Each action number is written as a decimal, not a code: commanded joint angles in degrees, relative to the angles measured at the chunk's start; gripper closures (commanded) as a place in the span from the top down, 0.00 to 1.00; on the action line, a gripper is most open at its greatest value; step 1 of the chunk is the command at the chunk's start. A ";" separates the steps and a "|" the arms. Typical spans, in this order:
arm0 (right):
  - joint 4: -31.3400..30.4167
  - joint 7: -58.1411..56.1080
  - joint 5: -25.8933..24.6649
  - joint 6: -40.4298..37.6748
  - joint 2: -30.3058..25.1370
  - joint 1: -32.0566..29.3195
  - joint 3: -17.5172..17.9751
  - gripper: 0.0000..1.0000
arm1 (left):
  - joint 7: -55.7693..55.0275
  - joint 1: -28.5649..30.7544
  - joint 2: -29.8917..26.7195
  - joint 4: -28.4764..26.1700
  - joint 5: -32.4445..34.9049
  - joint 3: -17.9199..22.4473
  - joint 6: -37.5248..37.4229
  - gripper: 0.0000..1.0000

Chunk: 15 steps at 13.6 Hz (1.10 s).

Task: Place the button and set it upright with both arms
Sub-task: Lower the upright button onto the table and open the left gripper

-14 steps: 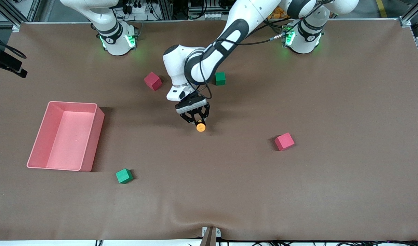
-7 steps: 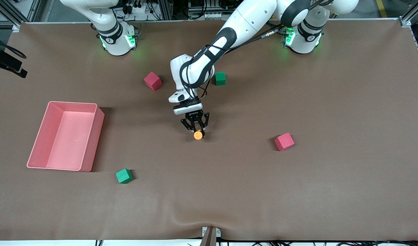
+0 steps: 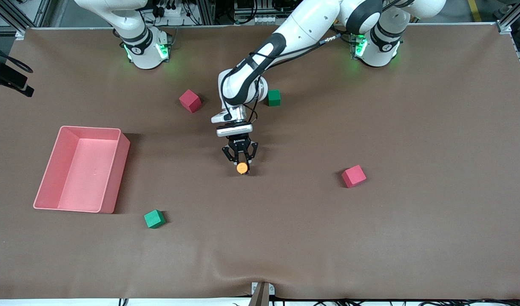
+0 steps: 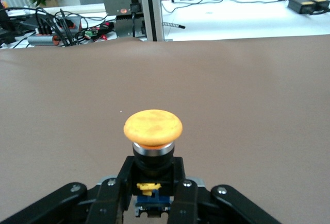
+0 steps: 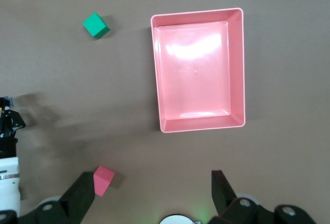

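Note:
I should stand the button with my left gripper on the table (image 3: pixel 243 171) between the pink bin and farthest red cube.
The button (image 3: pixel 242 168), a small push-button with a round orange cap on a black-and-blue body, is held by my left gripper (image 3: pixel 241 163) low over the middle of the table. In the left wrist view the button (image 4: pixel 153 127) stands with its cap up, and the black fingers (image 4: pixel 111 195) are shut on its body, so my left gripper (image 4: pixel 153 199) grips it from both sides. My right gripper (image 5: pixel 152 193) is open and empty, high above its own base, out of the front view. The right arm waits.
A pink bin (image 3: pixel 108 170) stands toward the right arm's end. Red cubes (image 3: pixel 190 100) (image 3: pixel 353 176) and green cubes (image 3: pixel 274 97) (image 3: pixel 154 219) lie scattered around the middle. The right wrist view shows the bin (image 5: pixel 237 69), a green cube (image 5: pixel 96 26) and a red cube (image 5: pixel 103 179).
My left gripper has come down toward the table with the button and turned it, so the cap now points more upward. The right arm has not moved.

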 commanded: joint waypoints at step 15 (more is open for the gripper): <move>0.06 0.53 0.50 -0.06 -0.25 -1.03 0.57 1.00 | -7.67 -1.42 3.67 2.87 2.16 -0.77 -0.10 1.00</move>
